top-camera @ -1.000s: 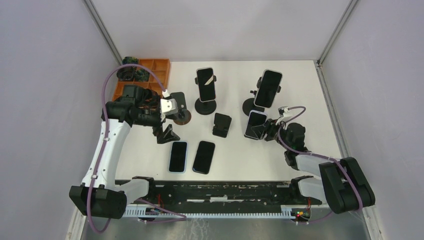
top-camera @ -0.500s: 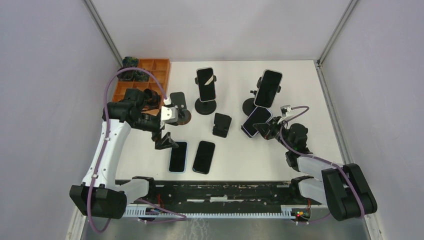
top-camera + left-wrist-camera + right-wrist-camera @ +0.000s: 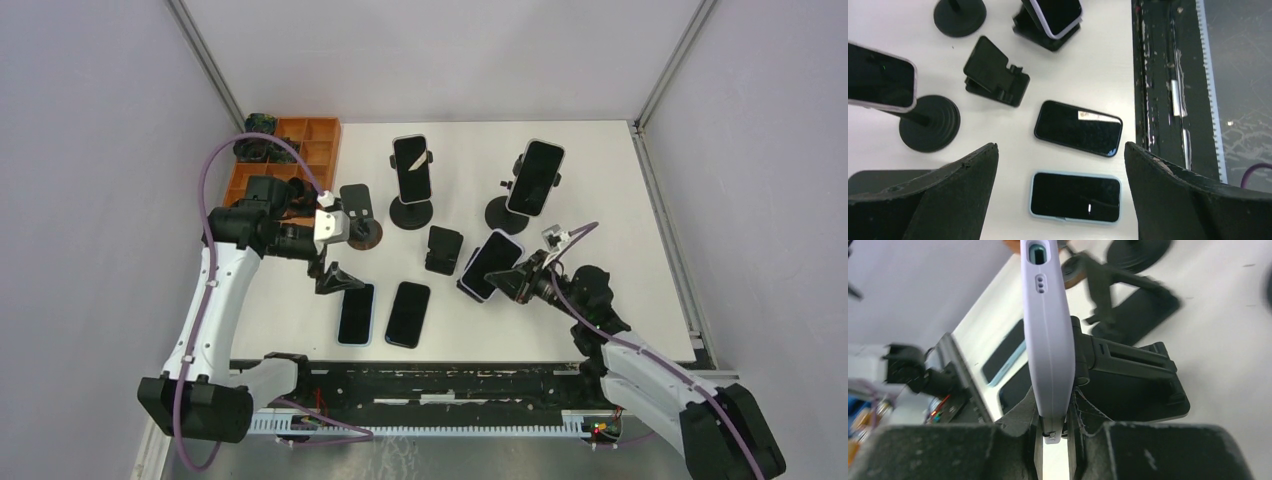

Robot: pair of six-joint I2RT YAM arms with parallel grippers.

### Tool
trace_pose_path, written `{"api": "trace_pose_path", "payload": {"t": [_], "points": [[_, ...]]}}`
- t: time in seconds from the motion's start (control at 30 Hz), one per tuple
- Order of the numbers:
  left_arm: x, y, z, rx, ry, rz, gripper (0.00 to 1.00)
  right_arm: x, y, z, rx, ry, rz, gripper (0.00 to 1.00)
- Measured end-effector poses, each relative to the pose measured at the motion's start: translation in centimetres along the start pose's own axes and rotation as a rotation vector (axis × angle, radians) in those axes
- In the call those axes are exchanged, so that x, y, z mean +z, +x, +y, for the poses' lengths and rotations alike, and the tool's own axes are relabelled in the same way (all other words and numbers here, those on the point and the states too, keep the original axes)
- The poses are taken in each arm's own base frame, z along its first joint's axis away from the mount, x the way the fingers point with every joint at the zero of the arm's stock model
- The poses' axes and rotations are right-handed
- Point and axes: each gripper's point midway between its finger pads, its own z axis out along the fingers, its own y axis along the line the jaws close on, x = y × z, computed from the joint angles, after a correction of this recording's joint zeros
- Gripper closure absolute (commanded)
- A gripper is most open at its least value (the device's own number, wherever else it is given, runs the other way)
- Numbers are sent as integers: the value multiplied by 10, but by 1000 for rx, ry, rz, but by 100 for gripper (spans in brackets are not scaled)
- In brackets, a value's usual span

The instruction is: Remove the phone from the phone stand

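My right gripper is going to let go of the lilac-cased phone, now tilted up above the table, on the bare table [image 3: 464, 324], beside the flat dark phone and near the black rail.
My right gripper [image 3: 524, 281] [image 3: 1054, 426] is shut on the bottom edge of a lilac-cased phone [image 3: 490, 265] [image 3: 1048, 330], which tilts up to the left above the table. A low black folding phone stand [image 3: 1130, 382] [image 3: 1044, 36] sits right behind and under the phone; whether they still touch I cannot tell. My left gripper [image 3: 335, 276] [image 3: 1060, 146] hangs open over two phones lying flat, a blue-cased one [image 3: 1075, 196] [image 3: 356, 313] and a dark one [image 3: 1079, 128] [image 3: 407, 314], and holds nothing.
Two more phones stand on pole stands at the back [image 3: 412, 168] [image 3: 536, 176]. An empty folding stand [image 3: 443, 250] sits mid-table, another stand [image 3: 357, 207] is by my left wrist, and an orange tray [image 3: 318, 140] is at the back left. The black rail [image 3: 440, 385] runs along the near edge.
My right gripper closed on the lilac phone and carried it left and toward the near edge, tilting it. My left gripper shifted slightly and stayed open.
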Motion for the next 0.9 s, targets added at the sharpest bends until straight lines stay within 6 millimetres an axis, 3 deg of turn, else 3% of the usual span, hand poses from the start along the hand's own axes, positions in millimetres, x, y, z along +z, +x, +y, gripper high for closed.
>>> {"api": "trace_pose_path", "payload": {"t": [0.17, 0.37, 0.6, 0.77, 0.9], "points": [[4, -17, -1, 29, 10, -69, 0, -7, 12, 51, 1, -159, 46, 100], [10, -21, -10, 63, 45, -63, 3, -14, 9, 88, 32, -289, 60, 100], [17, -27, -17, 146, 71, -44, 9, -2, -4, 146, 70, -480, 122, 100], [22, -36, -14, 191, 91, -35, 16, 12, -24, 196, 50, -634, 128, 100], [26, -45, -16, 226, 103, -46, 18, 20, -38, 224, 38, -724, 104, 100]]}}
